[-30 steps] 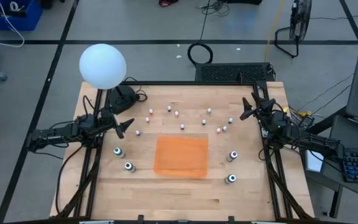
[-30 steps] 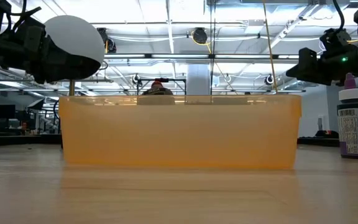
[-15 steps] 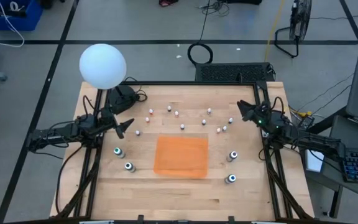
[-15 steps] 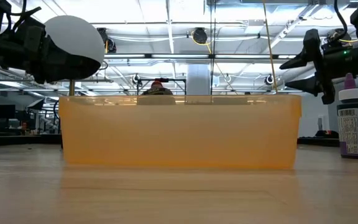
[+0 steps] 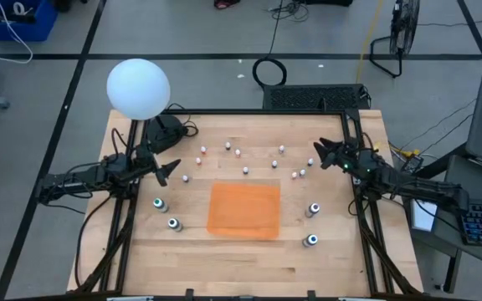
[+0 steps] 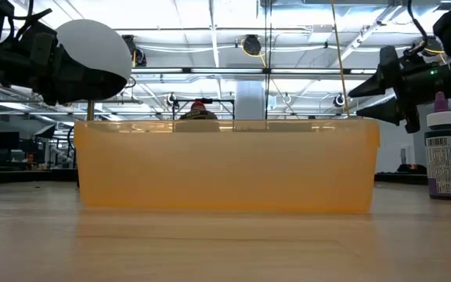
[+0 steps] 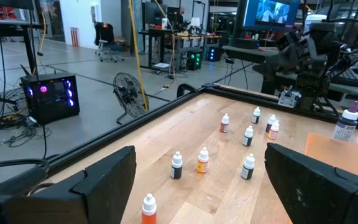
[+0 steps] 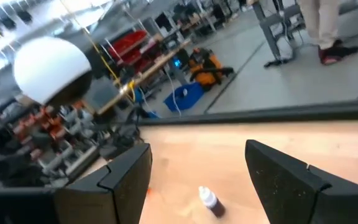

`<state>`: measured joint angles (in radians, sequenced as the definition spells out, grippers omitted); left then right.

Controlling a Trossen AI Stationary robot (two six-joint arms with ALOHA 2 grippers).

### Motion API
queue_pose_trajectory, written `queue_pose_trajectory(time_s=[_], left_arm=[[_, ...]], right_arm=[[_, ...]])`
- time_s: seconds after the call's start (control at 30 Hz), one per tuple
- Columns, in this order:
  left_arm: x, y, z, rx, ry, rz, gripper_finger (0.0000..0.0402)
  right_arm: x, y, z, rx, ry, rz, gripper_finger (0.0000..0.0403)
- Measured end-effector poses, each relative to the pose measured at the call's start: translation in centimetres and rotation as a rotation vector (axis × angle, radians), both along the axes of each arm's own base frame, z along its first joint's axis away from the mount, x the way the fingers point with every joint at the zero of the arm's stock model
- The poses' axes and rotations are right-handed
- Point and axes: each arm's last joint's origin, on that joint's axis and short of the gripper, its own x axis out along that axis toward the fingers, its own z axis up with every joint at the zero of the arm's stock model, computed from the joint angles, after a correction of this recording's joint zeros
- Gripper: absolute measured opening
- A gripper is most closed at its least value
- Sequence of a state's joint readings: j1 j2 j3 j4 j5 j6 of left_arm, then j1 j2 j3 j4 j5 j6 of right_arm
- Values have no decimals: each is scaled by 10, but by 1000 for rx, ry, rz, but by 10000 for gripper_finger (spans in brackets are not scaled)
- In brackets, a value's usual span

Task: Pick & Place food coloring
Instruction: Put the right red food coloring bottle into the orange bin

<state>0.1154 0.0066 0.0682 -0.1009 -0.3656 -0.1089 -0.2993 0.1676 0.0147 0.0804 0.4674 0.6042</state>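
The tiny food coloring bottle nearest to my right gripper, beyond the close pair of tiny bottles, has a white top [image 5: 310,160], which that gripper will close on.
Several tiny white-topped food coloring bottles [image 5: 246,170] stand scattered on the far half of the table; they also show in the left wrist view [image 7: 202,160]. Larger grey bottles stand in two pairs, one at the left [image 5: 158,204] and one at the right [image 5: 314,209]. My right gripper [image 5: 318,153] hovers open above the table just right of the rightmost tiny bottles [image 5: 303,172], pointing toward the table's left; one tiny bottle [image 8: 209,199] shows ahead of its fingers. My left gripper [image 5: 172,170] waits open at the table's left, near a tiny bottle [image 5: 185,178].
An orange tray [image 5: 243,210] lies mid-table; its wall [image 6: 225,164] fills the low view. A white globe lamp [image 5: 138,88] stands at the far left corner. A purple-topped bottle [image 6: 447,157] stands at the right in the low view. Bare wood lies along the near edge.
My right gripper has moved toward the table's left, nearer the rightmost tiny bottles, and has turned about its wrist so that both fingers show apart in the low view. The bottles and the tray have stayed put.
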Motion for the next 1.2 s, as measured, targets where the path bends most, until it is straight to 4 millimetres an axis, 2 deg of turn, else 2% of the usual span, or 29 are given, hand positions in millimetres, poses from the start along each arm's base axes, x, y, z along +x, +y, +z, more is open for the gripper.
queue_pose_trajectory(time_s=[0.1, 0.27, 0.37, 0.47, 0.63, 0.67, 0.7, 0.77, 0.83, 0.9, 1.0, 1.07, 1.2], left_arm=[[0, 0, 0, 0, 0, 0, 353], [0, 0, 0, 0, 0, 0, 353], [0, 0, 0, 0, 0, 0, 353], [0, 0, 0, 0, 0, 0, 353], [0, 0, 0, 0, 0, 0, 353], [0, 0, 0, 0, 0, 0, 353], [0, 0, 0, 0, 0, 0, 353], [0, 0, 0, 0, 0, 0, 353], [0, 0, 0, 0, 0, 0, 353], [0, 0, 0, 0, 0, 0, 353], [0, 0, 0, 0, 0, 0, 353], [0, 0, 0, 0, 0, 0, 353], [0, 0, 0, 0, 0, 0, 353]], right_arm=[[3, -1, -4, 36, 22, -17, 247], [1, -7, -9, -6, 124, -207, 247], [3, -8, -10, 35, 94, -222, 247], [5, -8, -2, 9, 13, -195, 247], [10, -5, 15, -116, -45, -25, 247], [11, -5, 15, -115, 12, -1, 247], [13, -5, 26, -106, 63, 21, 247], [15, -6, 64, -76, 125, 29, 245], [17, -7, 93, 30, 245, 10, 243], [25, -9, 107, 161, 429, 21, 241], [45, -16, 136, 298, 588, 64, 238], [60, -22, 142, 385, 733, 89, 236], [92, -38, 138, 502, 947, 149, 231]])
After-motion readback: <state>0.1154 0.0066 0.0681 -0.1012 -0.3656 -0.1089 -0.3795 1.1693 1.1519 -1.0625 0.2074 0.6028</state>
